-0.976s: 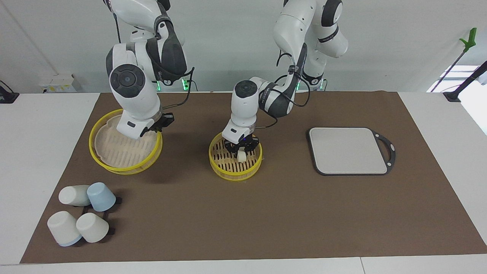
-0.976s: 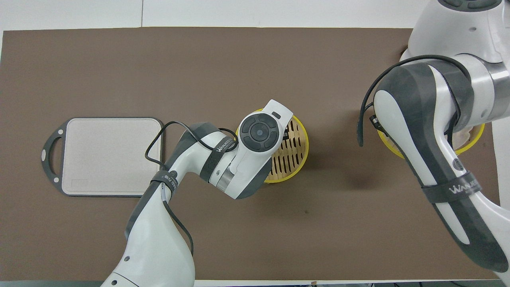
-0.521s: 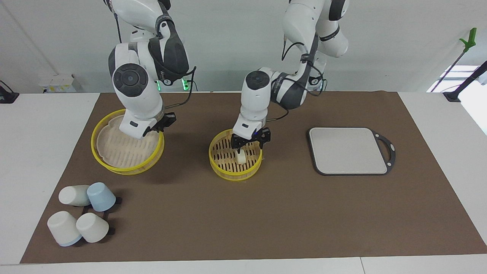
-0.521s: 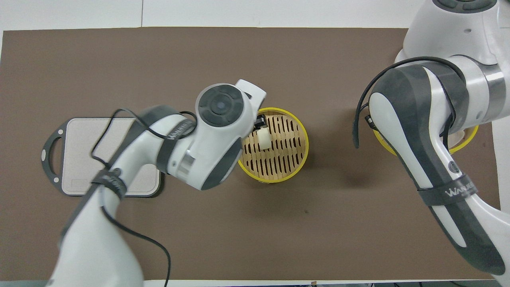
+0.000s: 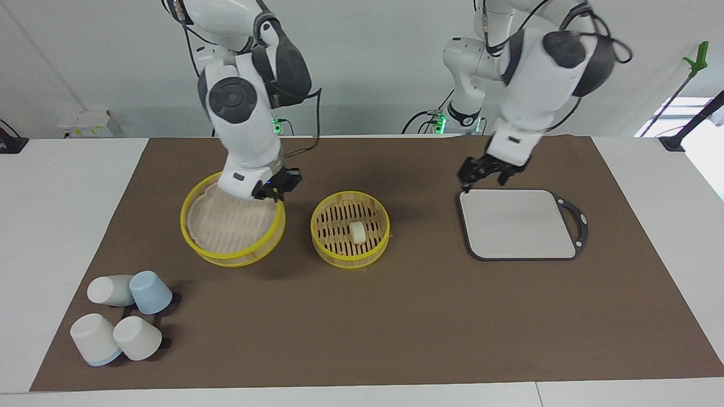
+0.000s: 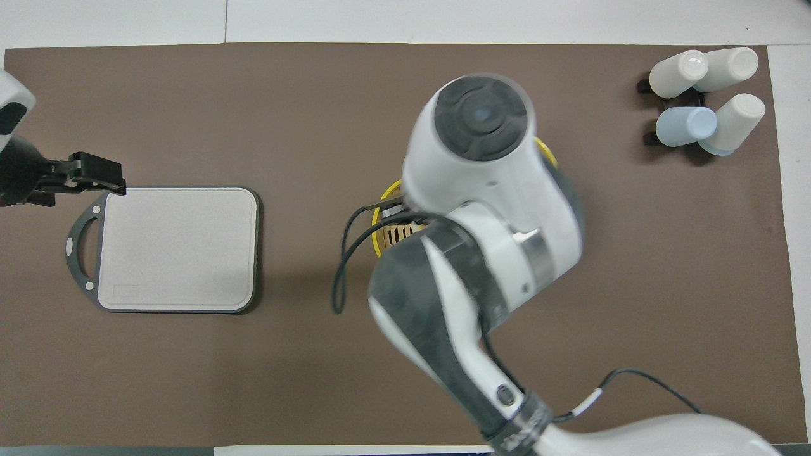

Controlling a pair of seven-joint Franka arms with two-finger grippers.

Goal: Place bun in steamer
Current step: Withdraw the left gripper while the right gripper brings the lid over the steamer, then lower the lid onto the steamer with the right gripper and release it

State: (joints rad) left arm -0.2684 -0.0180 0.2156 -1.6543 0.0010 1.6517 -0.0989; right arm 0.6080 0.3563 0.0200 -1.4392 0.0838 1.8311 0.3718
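Note:
I should use my right gripper to put down the steamer's pale lid-like piece on top of the open yellow-rimmed steamer basket (image 6: 433,227) and let go. That piece is held tilted beside the basket now.
The bun (image 5: 357,232) lies on the slatted floor of the open yellow-rimmed steamer basket (image 5: 350,257) in the middle of the mat, with nothing touching it. My right gripper (image 5: 275,190) is shut on the rim of the steamer's second yellow-rimmed piece (image 5: 226,226), which has a pale lid-like face. It holds that piece tilted beside the basket, toward the right arm's end. My left gripper (image 5: 484,176) is open and empty, up over the grey board's edge (image 5: 472,195). In the overhead view my right arm hides the bun; only a sliver of basket rim (image 6: 380,218) shows.
The grey square board (image 6: 177,247) with a black handle lies toward the left arm's end. Several white and blue cups (image 5: 121,316) lie on a black rack at the right arm's end, farthest from the robots; they also show in the overhead view (image 6: 703,95).
My left gripper let go of the bun in the basket, rose and swung away to the grey board. My right arm carried the lid-like piece toward the basket.

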